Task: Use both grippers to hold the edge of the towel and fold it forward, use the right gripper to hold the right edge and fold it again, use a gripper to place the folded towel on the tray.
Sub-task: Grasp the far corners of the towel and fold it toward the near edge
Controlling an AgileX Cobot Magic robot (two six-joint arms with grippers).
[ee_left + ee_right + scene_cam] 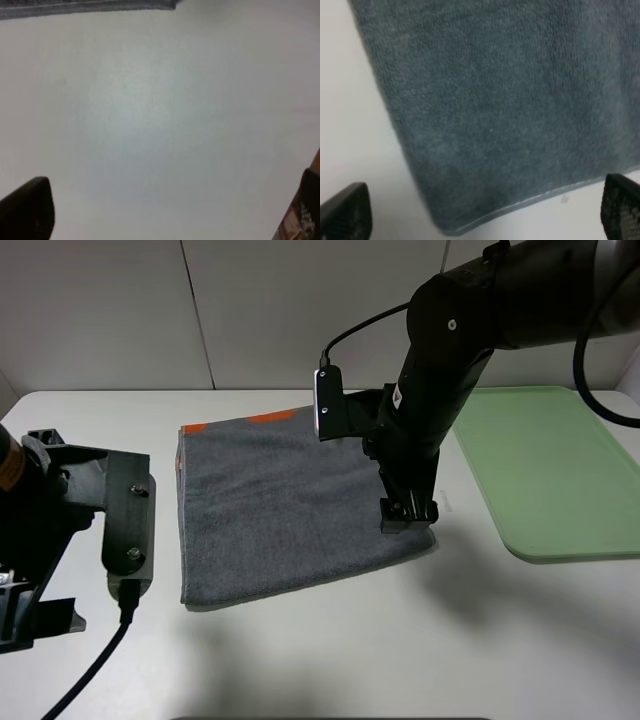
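Note:
I should close my right gripper on the near edge (pixel 419 554) (pixel 427 206) of the dark grey towel, close to the corner nearest the pale green tray.
The dark grey towel (pixel 290 510) lies flat on the white table, with orange patches along its far and left borders. My right gripper (pixel 408 512) hangs low over the towel's near right corner. In the right wrist view that corner (pixel 485 150) sits between the two wide-apart black fingertips (pixel 345 212), and the plain stitched hem (pixel 545 196) shows; the right gripper (pixel 482 212) is open and holds nothing. My left gripper (pixel 165 210) is open over bare table, left of the towel, whose edge (pixel 85 6) shows in the left wrist view. The pale green tray (pixel 550 470) lies at the right.
The left arm's black wrist block (pixel 125 525) and its cable stand just left of the towel. The right arm's thick links reach down from the far right, between towel and tray. White wall panels close the back.

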